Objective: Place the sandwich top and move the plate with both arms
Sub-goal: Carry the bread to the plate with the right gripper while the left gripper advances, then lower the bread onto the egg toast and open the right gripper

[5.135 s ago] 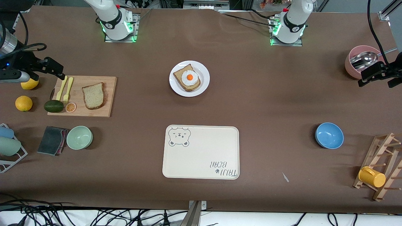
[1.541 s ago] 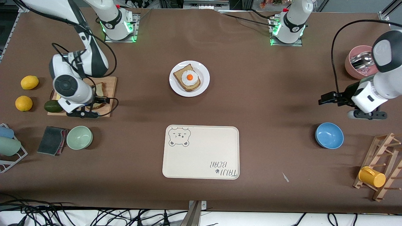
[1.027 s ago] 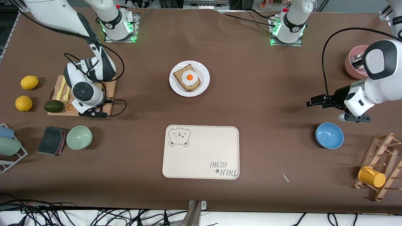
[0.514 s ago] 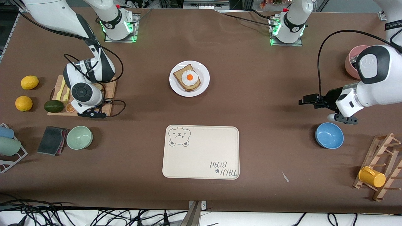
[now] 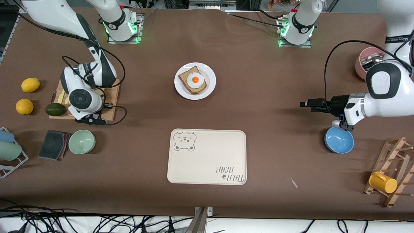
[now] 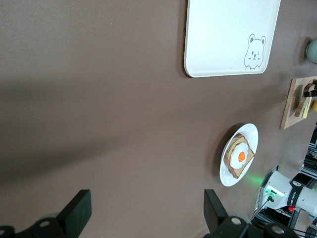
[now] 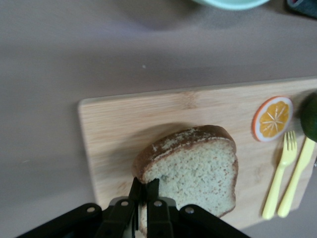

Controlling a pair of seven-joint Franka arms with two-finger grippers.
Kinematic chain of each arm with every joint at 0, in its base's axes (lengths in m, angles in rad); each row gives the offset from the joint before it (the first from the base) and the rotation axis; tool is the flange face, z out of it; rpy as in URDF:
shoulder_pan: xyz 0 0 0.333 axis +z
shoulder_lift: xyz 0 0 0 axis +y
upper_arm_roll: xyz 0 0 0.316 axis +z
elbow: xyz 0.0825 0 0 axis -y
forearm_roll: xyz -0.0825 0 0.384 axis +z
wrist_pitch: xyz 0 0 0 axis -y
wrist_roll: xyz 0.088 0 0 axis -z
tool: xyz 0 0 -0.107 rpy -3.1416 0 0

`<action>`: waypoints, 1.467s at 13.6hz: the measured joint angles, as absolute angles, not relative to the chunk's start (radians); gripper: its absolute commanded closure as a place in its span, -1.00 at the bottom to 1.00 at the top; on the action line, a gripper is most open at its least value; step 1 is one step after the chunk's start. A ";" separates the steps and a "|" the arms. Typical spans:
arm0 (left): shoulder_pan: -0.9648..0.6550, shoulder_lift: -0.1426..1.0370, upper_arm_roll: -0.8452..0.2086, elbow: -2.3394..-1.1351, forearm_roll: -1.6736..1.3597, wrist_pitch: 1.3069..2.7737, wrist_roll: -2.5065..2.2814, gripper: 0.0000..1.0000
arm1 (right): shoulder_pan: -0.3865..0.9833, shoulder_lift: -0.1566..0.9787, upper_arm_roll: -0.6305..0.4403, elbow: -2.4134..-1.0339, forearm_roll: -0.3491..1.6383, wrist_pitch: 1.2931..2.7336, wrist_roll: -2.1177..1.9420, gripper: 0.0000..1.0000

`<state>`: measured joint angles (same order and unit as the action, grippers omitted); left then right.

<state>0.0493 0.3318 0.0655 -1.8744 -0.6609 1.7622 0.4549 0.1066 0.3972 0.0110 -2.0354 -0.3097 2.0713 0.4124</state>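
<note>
Next, my right gripper sets the sandwich top down and lets go of it on the fried egg [image 5: 193,80] that sits on top of the toast.
The sandwich top [image 7: 198,168], a light tan slice with a brown crust, lies on the wooden cutting board [image 7: 119,124]. My right gripper [image 7: 144,184] is shut on its crust edge. In the front view the right arm's wrist hides the slice. The white plate [image 5: 211,84] sits mid-table toward the robots' bases and carries a dark toast with a fried egg [image 5: 193,81]. My left gripper [image 5: 305,104] hangs open and empty over bare table near the blue bowl [image 5: 339,140]. The left wrist view shows its fingers wide apart [image 6: 146,203] and the plate [image 6: 249,133] farther off.
A cream bear tray [image 5: 207,161] lies nearer the front camera than the plate. On the board are an orange slice [image 7: 272,118] and yellow cutlery [image 7: 287,173]. A green bowl [image 5: 81,141], a dark cloth [image 5: 53,144], an avocado [image 5: 55,109] and lemons [image 5: 25,106] surround it. A pink bowl [image 5: 364,66] and a wooden rack [image 5: 393,171] stand at the left arm's end.
My right gripper has shut on the bread slice's edge over the board. The left arm has swung toward the middle of the table with its gripper open.
</note>
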 measured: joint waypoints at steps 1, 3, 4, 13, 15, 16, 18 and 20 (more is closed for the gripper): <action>0.049 0.337 0.064 -1.874 -0.662 1.762 0.458 -1.00 | 0.108 0.397 0.032 -1.994 -0.278 2.008 0.413 1.00; 0.044 0.338 0.061 -1.874 -0.662 1.761 0.458 -1.00 | 0.131 0.397 0.067 -1.911 -0.202 1.884 0.432 1.00; 0.040 0.338 0.059 -1.874 -0.662 1.758 0.458 -1.00 | 0.154 0.397 0.076 -1.879 -0.164 1.841 0.457 1.00; 0.020 0.395 0.024 -1.875 -0.708 1.707 0.460 -0.92 | 0.456 0.420 0.090 -1.773 0.175 1.765 0.826 1.00; 0.020 0.395 0.023 -1.875 -0.721 1.699 0.470 -0.93 | 0.540 0.474 0.091 -1.701 0.181 1.765 0.956 1.00; 0.017 0.397 0.022 -1.875 -0.729 1.699 0.486 -0.94 | 0.580 0.512 0.091 -1.663 0.181 1.766 1.011 1.00; 0.014 0.405 0.022 -1.876 -0.751 1.697 0.548 -0.94 | 0.648 0.584 0.091 -1.603 0.181 1.776 1.077 1.00; 0.014 0.417 0.019 -1.882 -0.782 1.695 0.583 -0.85 | 0.681 0.631 0.091 -1.579 0.181 1.827 1.096 1.00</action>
